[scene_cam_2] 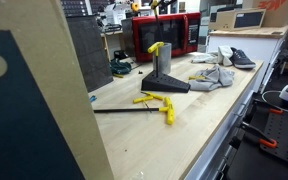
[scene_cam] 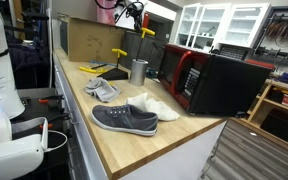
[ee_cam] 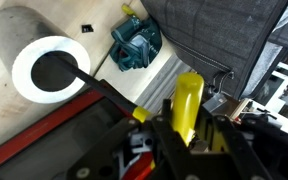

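Next, my gripper releases the yellow tool handle, now high above the back of the bench, in the opening of the grey metal cup [scene_cam: 140, 61] [ee_cam: 52, 72] that stands next to the microwave.
My gripper [ee_cam: 192, 112] is shut on a yellow tool handle [ee_cam: 188, 90], which stands between the two black fingers. In both exterior views the gripper [scene_cam: 134, 14] [scene_cam_2: 155, 7] hangs high above the back of the wooden bench, with the yellow tool [scene_cam: 144, 32] below it. Under it stands a grey metal cup [ee_cam: 46, 68] [scene_cam: 138, 70] [scene_cam_2: 162, 68]. The held tool's black shaft [ee_cam: 96, 83] runs down into the opening of the cup. A teal object [ee_cam: 136, 45] lies beside the cup.
A red and black microwave [scene_cam: 199, 80] [scene_cam_2: 166, 37] stands next to the cup. A grey shoe and a white cloth [scene_cam: 156, 104] lie on the bench. More yellow tools [scene_cam_2: 157, 101] lie near the bench edge. A cardboard box [scene_cam: 92, 38] stands behind.
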Robot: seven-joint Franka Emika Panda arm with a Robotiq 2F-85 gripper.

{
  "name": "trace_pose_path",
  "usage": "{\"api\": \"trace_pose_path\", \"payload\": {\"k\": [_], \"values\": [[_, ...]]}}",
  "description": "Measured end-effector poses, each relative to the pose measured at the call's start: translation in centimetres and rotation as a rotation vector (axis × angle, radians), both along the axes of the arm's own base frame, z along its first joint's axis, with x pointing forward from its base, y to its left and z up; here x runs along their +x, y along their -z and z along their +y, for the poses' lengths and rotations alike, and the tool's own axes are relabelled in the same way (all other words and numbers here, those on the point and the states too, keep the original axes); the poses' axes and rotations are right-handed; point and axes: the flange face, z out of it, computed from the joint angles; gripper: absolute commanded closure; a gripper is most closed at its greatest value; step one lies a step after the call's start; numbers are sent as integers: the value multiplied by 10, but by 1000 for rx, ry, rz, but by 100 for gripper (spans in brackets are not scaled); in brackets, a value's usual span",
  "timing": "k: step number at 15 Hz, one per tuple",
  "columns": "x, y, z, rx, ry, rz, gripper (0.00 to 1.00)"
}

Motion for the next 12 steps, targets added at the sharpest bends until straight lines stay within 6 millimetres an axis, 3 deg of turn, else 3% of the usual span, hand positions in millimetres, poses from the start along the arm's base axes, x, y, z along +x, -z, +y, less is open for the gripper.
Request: {"api": "trace_pose_path", "payload": {"k": [5, 12], "values": [[4, 12, -18, -35, -10, -1, 94], [11, 45, -48, -28, 4, 10, 94]]}}
